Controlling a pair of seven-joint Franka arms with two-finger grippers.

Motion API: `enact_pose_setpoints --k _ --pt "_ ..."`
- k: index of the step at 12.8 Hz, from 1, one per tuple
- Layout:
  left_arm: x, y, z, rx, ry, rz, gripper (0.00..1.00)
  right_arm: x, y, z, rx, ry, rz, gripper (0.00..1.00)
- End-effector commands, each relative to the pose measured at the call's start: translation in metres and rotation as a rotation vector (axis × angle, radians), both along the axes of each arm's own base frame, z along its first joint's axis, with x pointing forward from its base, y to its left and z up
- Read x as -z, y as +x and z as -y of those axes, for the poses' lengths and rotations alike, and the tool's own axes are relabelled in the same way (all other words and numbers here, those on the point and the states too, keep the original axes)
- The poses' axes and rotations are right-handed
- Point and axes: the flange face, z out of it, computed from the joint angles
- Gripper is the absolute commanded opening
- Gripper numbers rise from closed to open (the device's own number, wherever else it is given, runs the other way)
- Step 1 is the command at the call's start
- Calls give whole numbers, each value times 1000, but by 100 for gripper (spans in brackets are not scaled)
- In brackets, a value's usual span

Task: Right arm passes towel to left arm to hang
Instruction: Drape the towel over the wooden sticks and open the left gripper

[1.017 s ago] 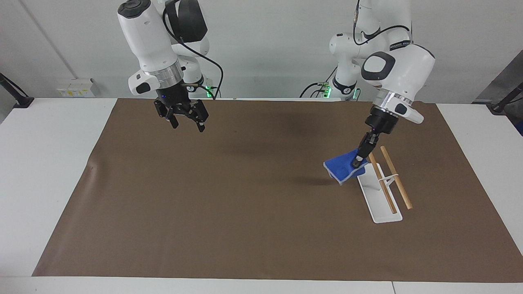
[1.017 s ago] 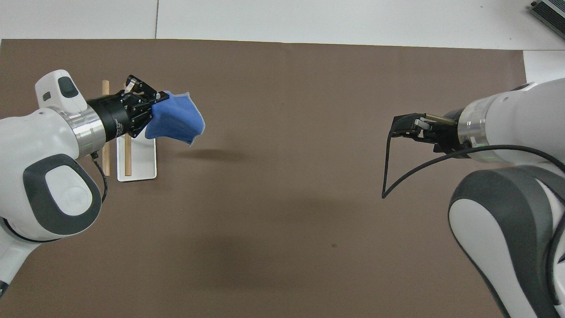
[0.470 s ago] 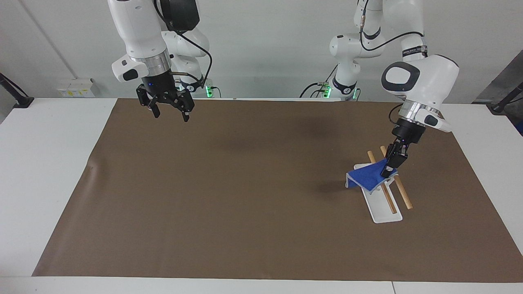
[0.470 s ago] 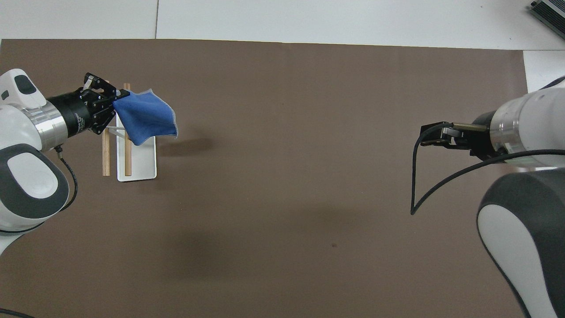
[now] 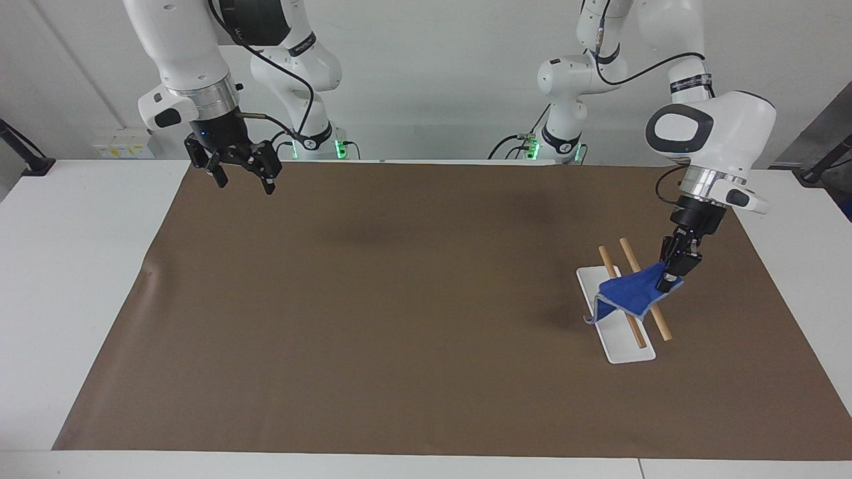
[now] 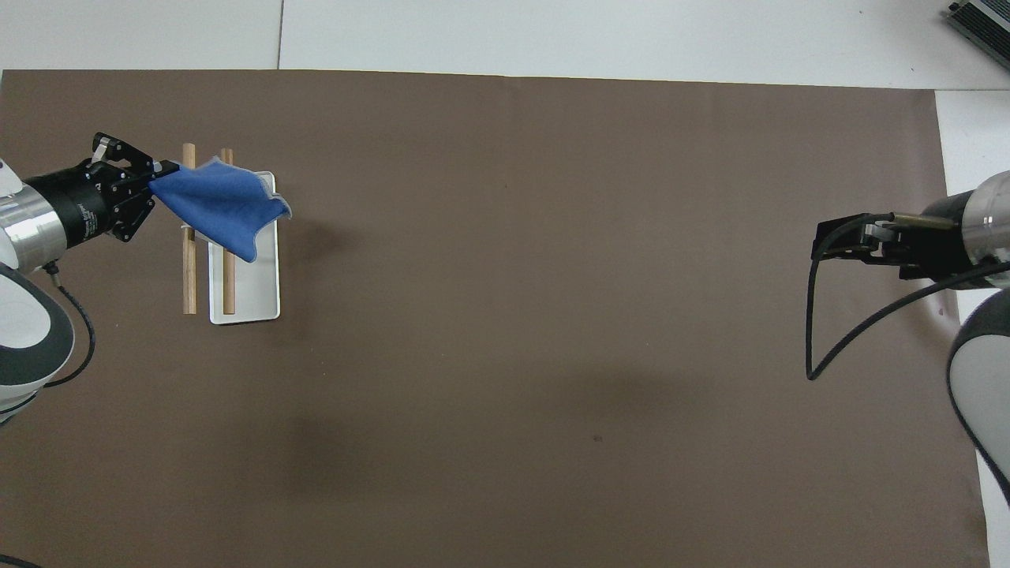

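The robot's left gripper needs to release the blue towel across the two wooden rods [image 6: 223, 213], above the white base.
The blue towel [image 5: 629, 296] hangs from my left gripper above the two wooden rods [image 5: 659, 322] of a rack with a white base [image 5: 626, 346]. One edge of the towel hangs down over the base. My left gripper [image 5: 669, 279] is shut on the towel's corner, just above the outer rod. In the overhead view the towel [image 6: 217, 201] spreads from the left gripper [image 6: 158, 170] over both rods [image 6: 189, 272]. My right gripper [image 5: 243, 183] is open and empty, held high over the brown mat's edge at the right arm's end; it also shows in the overhead view [image 6: 824, 241].
A brown mat [image 5: 399, 319] covers most of the white table [image 5: 66, 266]. The rack is the only object on the mat, at the left arm's end. A black cable [image 6: 813, 331] loops from the right wrist.
My left gripper has carried the towel sideways over the rods toward the left arm's end, and the towel is now held over both. My right arm has drawn back toward its own end.
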Motion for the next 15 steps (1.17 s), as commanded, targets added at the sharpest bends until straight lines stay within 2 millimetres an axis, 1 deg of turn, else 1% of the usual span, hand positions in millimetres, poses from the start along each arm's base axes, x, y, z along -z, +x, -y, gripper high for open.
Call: enact_pose_setpoints --k 1,2,3,5,6,8,10,11,13,14,15 --pt "3 -3 -26 -37 16 10 0 -11 -1 8 -52 -32 -20 100" --pt "9 -5 -43 -70 16 2 0 -12 -2 14 -54 -52 -24 100" --pt "12 -7 -52 -88 16 -4 0 -11 -2 19 -50 -64 -29 100" --pt "24 -13 -64 -125 30 -4 0 -11 -2 20 -46 -66 -30 100" --pt "31 -16 -66 -142 37 -7 0 -10 -2 17 -52 -67 -34 100" --pt "54 -27 -68 -165 48 -34 0 -6 -3 17 -54 -64 -47 100" --pt "68 -37 -59 -164 61 -48 0 -5 -3 20 -50 -58 -42 100" --pt "71 -41 -57 -162 62 -56 0 -3 -4 23 -62 -54 -47 100" --pt "76 -46 -56 -175 54 -72 0 3 -8 37 -96 -48 -62 100" --pt "79 -49 -56 -175 54 -78 0 3 -9 35 -104 -47 -63 100" --pt "82 -53 -56 -173 56 -85 7 3 -9 37 -102 -46 -63 100"
